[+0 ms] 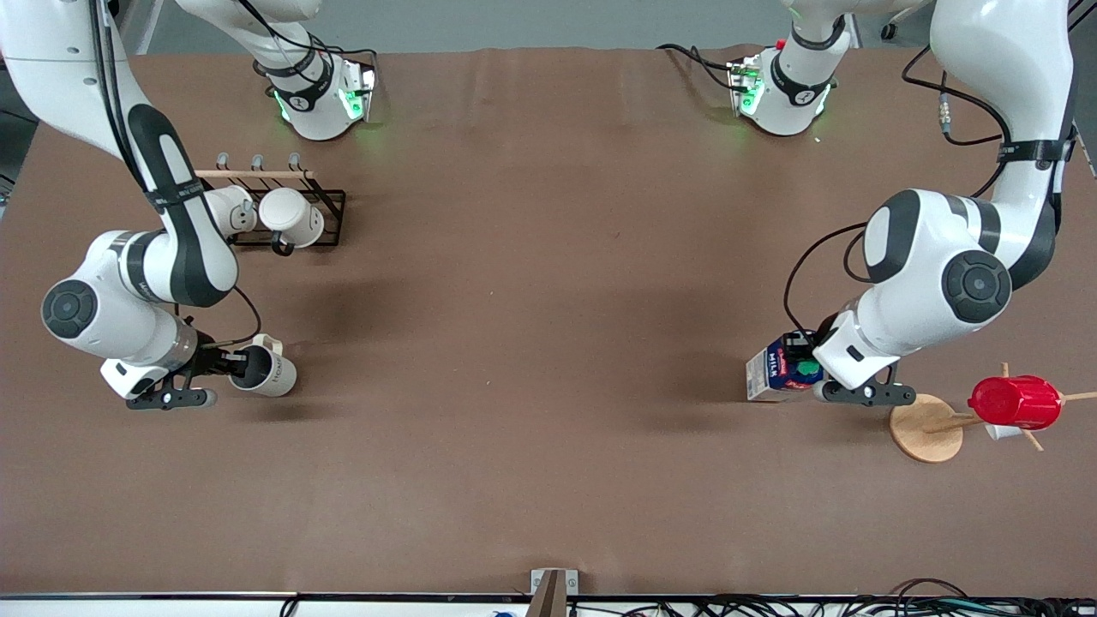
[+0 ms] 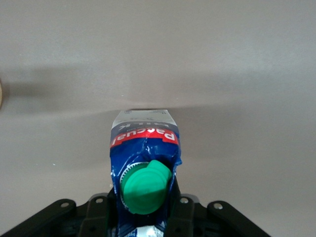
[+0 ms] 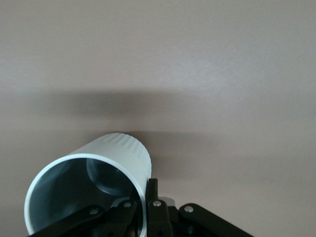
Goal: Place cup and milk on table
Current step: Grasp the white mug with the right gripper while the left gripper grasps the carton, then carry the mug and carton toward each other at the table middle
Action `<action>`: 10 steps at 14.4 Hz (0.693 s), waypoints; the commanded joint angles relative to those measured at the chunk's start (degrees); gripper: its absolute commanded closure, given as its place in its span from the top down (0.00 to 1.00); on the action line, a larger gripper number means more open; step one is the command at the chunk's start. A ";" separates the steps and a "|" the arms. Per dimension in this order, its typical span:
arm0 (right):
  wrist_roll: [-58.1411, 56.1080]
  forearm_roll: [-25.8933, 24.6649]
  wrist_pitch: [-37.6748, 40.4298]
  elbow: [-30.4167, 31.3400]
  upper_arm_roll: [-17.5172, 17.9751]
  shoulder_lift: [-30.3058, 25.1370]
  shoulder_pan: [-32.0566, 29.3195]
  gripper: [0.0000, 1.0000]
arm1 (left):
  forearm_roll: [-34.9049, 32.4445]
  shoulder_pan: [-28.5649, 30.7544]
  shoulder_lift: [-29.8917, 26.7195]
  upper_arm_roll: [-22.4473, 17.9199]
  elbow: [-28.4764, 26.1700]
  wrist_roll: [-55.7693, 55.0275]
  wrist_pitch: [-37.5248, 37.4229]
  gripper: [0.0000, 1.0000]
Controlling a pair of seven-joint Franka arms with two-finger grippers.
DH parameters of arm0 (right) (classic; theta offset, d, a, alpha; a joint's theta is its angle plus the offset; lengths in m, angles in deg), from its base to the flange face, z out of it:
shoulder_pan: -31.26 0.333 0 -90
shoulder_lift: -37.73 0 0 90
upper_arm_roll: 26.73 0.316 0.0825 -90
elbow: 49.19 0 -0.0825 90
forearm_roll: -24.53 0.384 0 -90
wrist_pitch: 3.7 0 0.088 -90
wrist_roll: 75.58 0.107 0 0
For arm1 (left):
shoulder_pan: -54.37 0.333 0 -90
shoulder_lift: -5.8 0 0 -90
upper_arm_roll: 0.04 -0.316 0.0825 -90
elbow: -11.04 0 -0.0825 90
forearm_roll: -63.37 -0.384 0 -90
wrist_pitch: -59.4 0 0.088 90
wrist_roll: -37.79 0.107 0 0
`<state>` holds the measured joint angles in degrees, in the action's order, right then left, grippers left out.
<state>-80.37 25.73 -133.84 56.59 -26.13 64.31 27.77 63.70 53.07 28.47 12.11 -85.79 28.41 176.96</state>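
Note:
My right gripper is going to the bare middle of the brown table (image 1: 530,333). It will set the cream-white cup down there.
My right gripper (image 1: 233,363) is shut on the rim of the cream-white cup (image 1: 266,370), which is held upright low over the brown table (image 1: 531,343) toward the right arm's end. In the right wrist view the cup (image 3: 106,163) shows its grey inside, with one finger inside the wall and one finger outside (image 3: 153,190). My left gripper (image 1: 810,368) is shut on the top of the dark blue milk carton (image 1: 771,373), held upright low over the table toward the left arm's end. In the left wrist view the carton (image 2: 144,140) shows its green cap (image 2: 145,187) between the jaws.
A black wire rack (image 1: 330,218) with two brighter white mugs (image 1: 291,218) stands near the right arm. A wooden mug tree (image 1: 924,428) carrying a red ribbed cup (image 1: 1016,401) stands beside the left gripper. Cables run along the table's near edge.

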 commanded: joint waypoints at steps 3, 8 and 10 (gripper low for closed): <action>17.84 -0.93 6.74 -5.83 10.45 -2.06 2.60 0.00 | -0.33 -0.72 -0.70 2.52 3.40 -6.60 -3.65 0.37; 35.95 -4.27 6.39 -10.40 12.67 0.30 14.97 0.00 | -0.41 -2.02 -0.09 7.18 5.33 -17.05 -3.65 0.36; 41.85 -4.89 6.04 -11.29 12.67 1.88 19.64 0.00 | -0.50 -4.22 0.09 7.18 5.78 -19.96 -3.65 0.36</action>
<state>-44.11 22.87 -127.80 47.54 -13.27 63.62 43.87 63.70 50.85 28.38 19.29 -81.47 11.59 174.48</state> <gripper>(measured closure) 0.956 0.634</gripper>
